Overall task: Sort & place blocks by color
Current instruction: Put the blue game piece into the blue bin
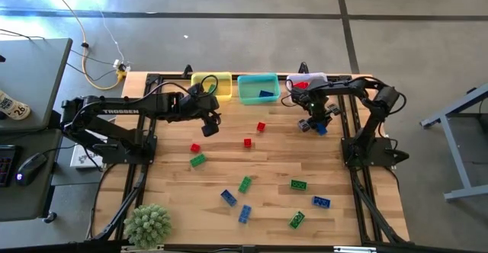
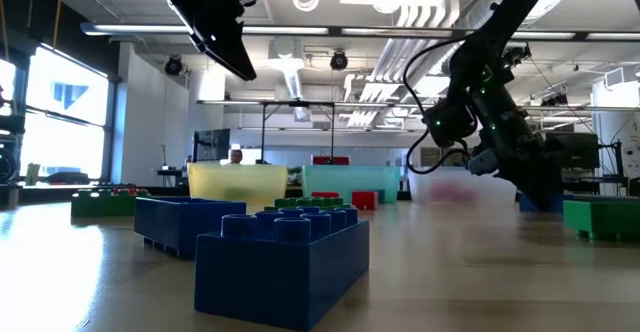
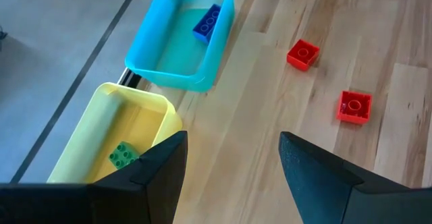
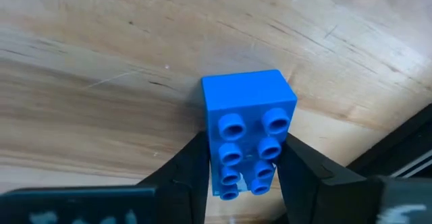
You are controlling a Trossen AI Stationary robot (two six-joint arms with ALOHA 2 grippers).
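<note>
The blue block in my right gripper will be released inside the teal bin (image 1: 246, 89), on the side nearest the yellow bin.
My right gripper (image 1: 314, 123) (image 4: 246, 146) is near the table's far right edge, in front of the clear bin (image 1: 309, 81), shut on a blue block (image 4: 246, 116). My left gripper (image 1: 211, 125) (image 3: 233, 143) hovers open just in front of the yellow bin (image 3: 128, 126), touching nothing. A green block (image 3: 123, 154) lies in the yellow bin and a blue block (image 3: 207, 21) in the teal bin (image 3: 202, 62). Red blocks (image 1: 248, 142), green blocks (image 1: 245, 184) and blue blocks (image 1: 228, 197) lie scattered flat on the table. My right gripper pinches the blue block between its two fingers (image 4: 192, 166), one on each long side (image 4: 210, 126), at the end nearer the wrist. The studded face points at the wrist camera and the far end sticks out beyond the fingertips. Whether the block touches the wood, I cannot tell.
The three bins stand in a row along the far edge; the clear one holds red blocks (image 1: 300, 84). A spiky green plant (image 1: 147, 224) sits at the near left corner. Two red blocks (image 3: 302, 54) lie ahead of my left gripper. Bare wood shows between the bins and the scattered blocks.
</note>
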